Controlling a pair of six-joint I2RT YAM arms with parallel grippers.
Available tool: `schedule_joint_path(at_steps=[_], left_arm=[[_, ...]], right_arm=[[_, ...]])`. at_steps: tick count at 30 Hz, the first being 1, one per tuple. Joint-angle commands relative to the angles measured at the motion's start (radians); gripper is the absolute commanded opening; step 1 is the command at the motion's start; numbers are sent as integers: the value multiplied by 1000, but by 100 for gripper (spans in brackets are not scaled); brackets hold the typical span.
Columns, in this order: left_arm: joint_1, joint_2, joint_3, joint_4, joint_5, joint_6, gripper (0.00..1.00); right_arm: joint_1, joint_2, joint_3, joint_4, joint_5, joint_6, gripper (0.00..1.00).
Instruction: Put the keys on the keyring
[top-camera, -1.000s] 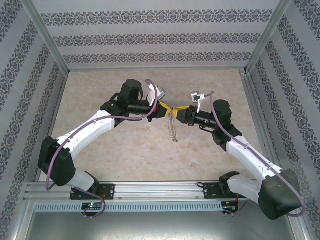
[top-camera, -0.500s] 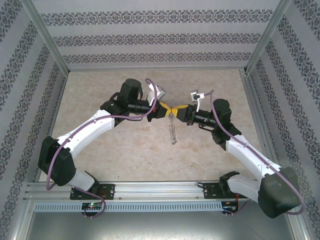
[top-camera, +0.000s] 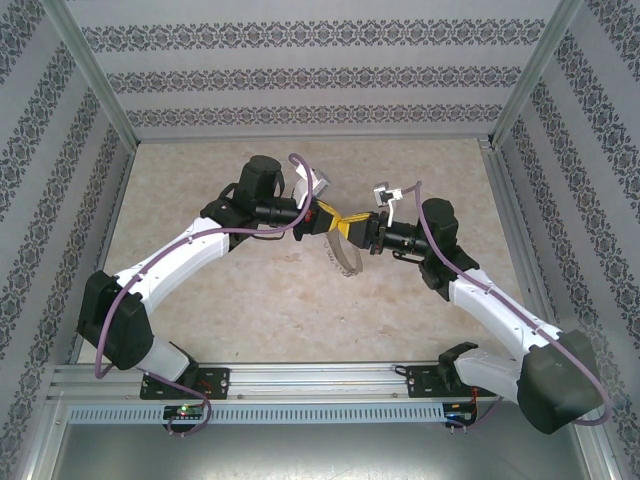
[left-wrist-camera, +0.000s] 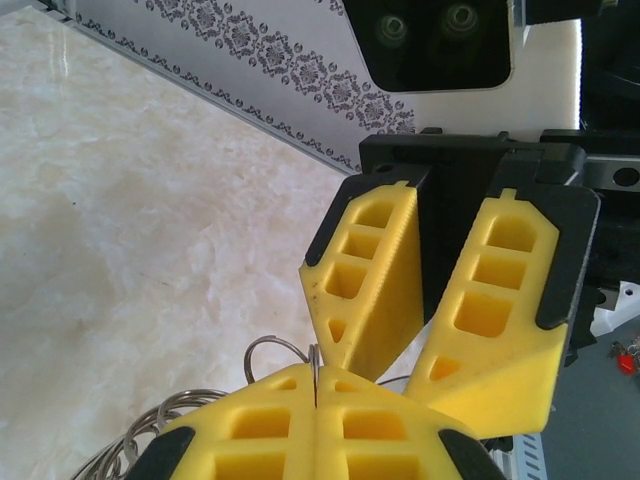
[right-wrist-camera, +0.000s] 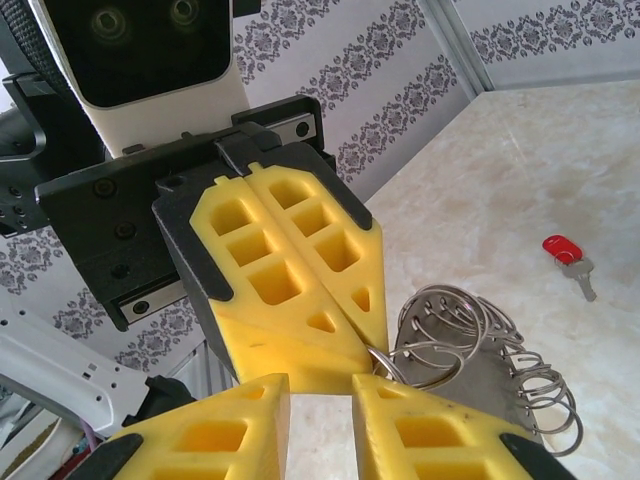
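The wire loop is outside the open gap of my right gripper. Next, my right gripper moves over and pinches the wire loop (right-wrist-camera: 386, 365) before my left gripper opens.
The keyring (right-wrist-camera: 470, 335), a bunch of thin silvery wire loops, hangs over the table from my left gripper (right-wrist-camera: 362, 345). That gripper (left-wrist-camera: 316, 378) is shut on one wire loop (left-wrist-camera: 268, 345), which sticks up between its yellow fingertips. My right gripper (right-wrist-camera: 322, 392) faces it tip to tip and stands open, with bare table showing through the gap; its right fingertip (right-wrist-camera: 385, 385) is at the pinched loop. From above, both grippers (top-camera: 345, 223) meet over mid-table and the keyring (top-camera: 346, 257) dangles below them. A key (right-wrist-camera: 565, 252) with a red head lies on the table beyond the ring.
The marble-look tabletop (top-camera: 250, 300) is boxed in by patterned walls (top-camera: 320, 75) with metal posts (top-camera: 95, 75) at the corners. An aluminium rail (top-camera: 320, 385) carrying the arm bases runs along the near edge.
The right gripper has shifted left toward the left gripper. The keyring, which hung straight down, now shows as a wide open hoop under the fingertips. The left gripper stays shut on it.
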Motion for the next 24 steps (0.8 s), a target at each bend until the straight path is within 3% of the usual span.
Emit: schedule_joint_path(at_steps=[1,7,15,24], left_arm=[[-2,-5,45,55,42,-2,0],[3,-9,53,42,67,7,0],[5,2,83,19,113,12,0],[6,19,109,10,152,1,0]], right_arm=[[-26,-23,13,11,-18,-15,25],[-94,-83,-9,-3,-36,-3,27],[-93,-36,4,29,-72,14,40],[-56,-13,24,42,-78,9,38]])
